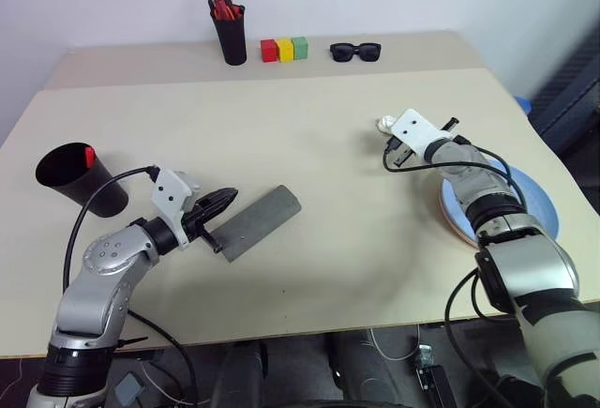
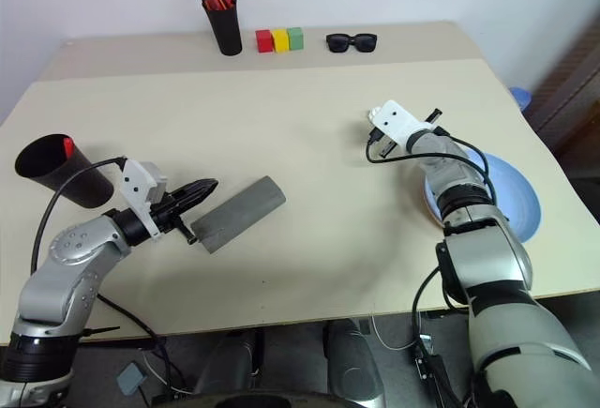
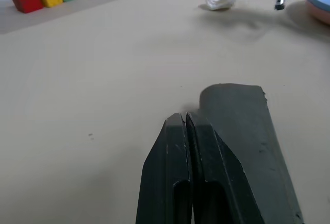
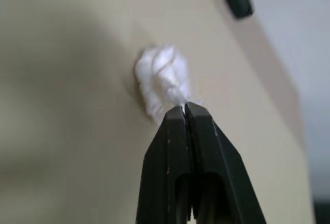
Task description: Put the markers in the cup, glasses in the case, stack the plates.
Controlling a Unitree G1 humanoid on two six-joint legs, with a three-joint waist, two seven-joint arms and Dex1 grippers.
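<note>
Next, my right gripper opens and grips the white crumpled wad nearer its middle (image 4: pixel 164 75), as its shut fingers meet only the edge of the wad.
The grey case (image 1: pixel 258 222) lies on the table at front left. My left gripper (image 1: pixel 230 194) is shut and empty, its tips right beside the case's near side (image 3: pixel 242 131). The black cup (image 1: pixel 80 178) stands at far left with a marker's red-orange end (image 1: pixel 89 156) showing inside. The light blue plate (image 1: pixel 534 192) rests on the salmon pink plate (image 1: pixel 455 225) at right, under my right forearm. My right gripper (image 4: pixel 184 106) is shut on the edge of a white crumpled wad (image 4: pixel 160 80) lying on the table. The glasses are at the back of the table.
At the back stand a black pen holder (image 1: pixel 229 33) with red-orange markers, then red (image 1: pixel 269 50), yellow (image 1: pixel 285 49) and green (image 1: pixel 300 48) blocks and black sunglasses (image 1: pixel 355 51). Bare table spreads between my two arms.
</note>
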